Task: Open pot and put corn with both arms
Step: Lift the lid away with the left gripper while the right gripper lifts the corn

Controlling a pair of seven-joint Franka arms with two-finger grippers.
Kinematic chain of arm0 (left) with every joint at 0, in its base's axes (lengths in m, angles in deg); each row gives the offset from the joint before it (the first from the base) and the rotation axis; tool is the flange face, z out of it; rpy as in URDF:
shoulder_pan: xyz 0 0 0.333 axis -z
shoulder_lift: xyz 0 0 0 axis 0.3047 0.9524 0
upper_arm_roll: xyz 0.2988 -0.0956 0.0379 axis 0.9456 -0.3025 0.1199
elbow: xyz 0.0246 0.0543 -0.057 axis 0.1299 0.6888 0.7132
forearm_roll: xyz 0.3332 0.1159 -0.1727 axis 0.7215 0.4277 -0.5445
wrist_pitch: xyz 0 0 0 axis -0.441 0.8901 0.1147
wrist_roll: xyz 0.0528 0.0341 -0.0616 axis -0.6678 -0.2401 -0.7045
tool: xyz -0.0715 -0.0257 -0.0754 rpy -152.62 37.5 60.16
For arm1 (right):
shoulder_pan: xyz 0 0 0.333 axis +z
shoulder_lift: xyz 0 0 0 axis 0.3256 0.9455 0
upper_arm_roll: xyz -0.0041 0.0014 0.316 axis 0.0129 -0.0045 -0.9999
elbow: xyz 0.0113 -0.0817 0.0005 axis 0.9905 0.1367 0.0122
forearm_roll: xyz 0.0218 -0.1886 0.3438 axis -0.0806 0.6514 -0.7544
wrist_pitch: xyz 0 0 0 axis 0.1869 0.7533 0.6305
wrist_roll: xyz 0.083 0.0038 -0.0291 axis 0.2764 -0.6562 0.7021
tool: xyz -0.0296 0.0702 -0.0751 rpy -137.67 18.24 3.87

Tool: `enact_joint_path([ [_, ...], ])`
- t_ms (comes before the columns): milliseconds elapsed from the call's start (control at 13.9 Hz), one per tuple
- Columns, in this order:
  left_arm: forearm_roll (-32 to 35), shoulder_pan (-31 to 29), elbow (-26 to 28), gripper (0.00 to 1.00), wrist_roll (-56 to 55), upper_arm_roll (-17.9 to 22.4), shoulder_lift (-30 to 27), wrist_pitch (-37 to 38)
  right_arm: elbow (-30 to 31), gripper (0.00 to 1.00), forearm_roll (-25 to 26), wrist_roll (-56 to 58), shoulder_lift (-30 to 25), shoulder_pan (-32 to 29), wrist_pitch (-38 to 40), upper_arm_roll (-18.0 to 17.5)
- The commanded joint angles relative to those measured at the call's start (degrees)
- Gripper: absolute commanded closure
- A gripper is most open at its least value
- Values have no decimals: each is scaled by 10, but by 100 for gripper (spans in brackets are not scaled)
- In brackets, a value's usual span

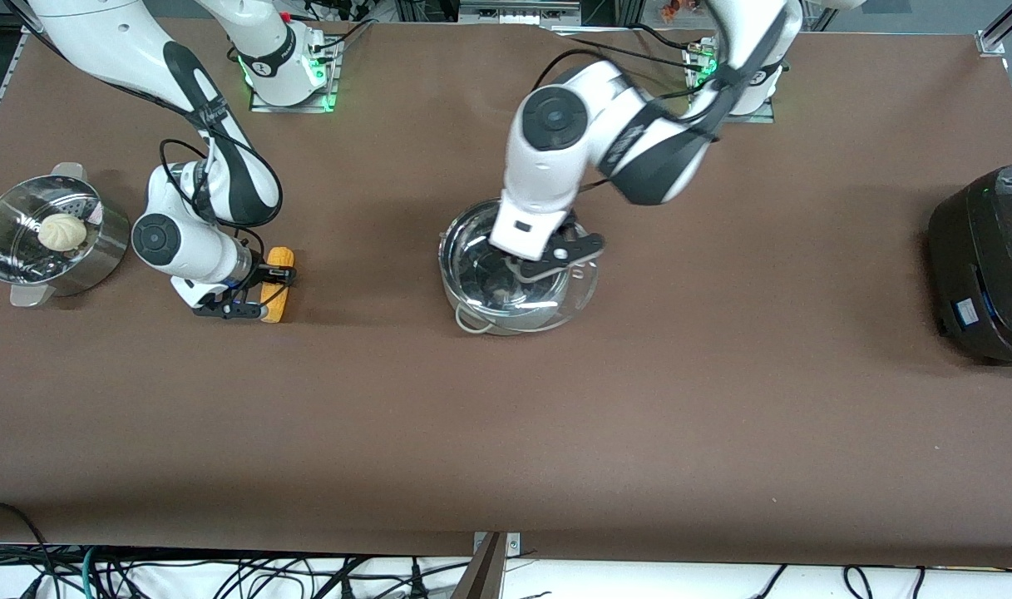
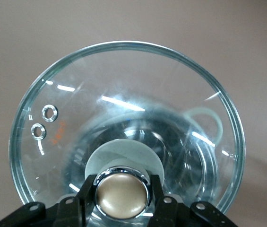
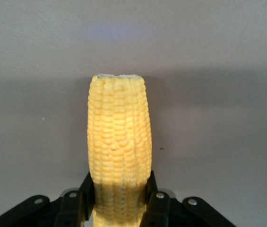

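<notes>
Next, my left gripper sets the glass lid down and lets go of it on the bare table (image 1: 739,294), in between the steel pot and the black cooker.
The steel pot (image 1: 472,291) stands mid-table, one grey loop handle (image 1: 468,320) toward the front camera. My left gripper (image 1: 547,262) is over it, shut on the tan knob (image 2: 122,194) of the glass lid (image 1: 587,287). The lid (image 2: 124,80) is a little off-centre over the pot, toward the left arm's end. The pot's inside and a handle (image 2: 208,120) show through the glass. My right gripper (image 1: 264,287) is shut across the yellow corn (image 1: 283,256), low at the table toward the right arm's end. In the right wrist view the corn (image 3: 118,137) sticks out between the fingers (image 3: 153,194).
A perforated steel steamer (image 1: 7,266) with a white bun (image 1: 62,231) stands at the right arm's end, beside the right gripper. A big black cooker (image 1: 988,266) stands at the left arm's end. Brown table (image 1: 506,433) lies bare nearer the front camera.
</notes>
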Motion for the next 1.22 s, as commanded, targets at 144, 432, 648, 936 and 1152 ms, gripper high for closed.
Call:
enact_joint_path([
  [144,-52,-151,158,100,290,-1,-168,26,-125,100,-2,14,-23,-2,170,-3],
  [432,-52,-202,256,100,477,53,-210,25,-264,100,-5,3,-19,1,342,-71],
  [648,-54,-225,303,100,598,109,-210,-13,-298,100,-8,-59,-18,46,351,-103],
  [936,-61,-231,411,100,720,153,-200,-162,-364,100,-8,-256,36,170,321,-117],
  [1152,-70,-232,510,100,744,153,-172,-307,-418,100,-8,-363,104,253,239,-118],
])
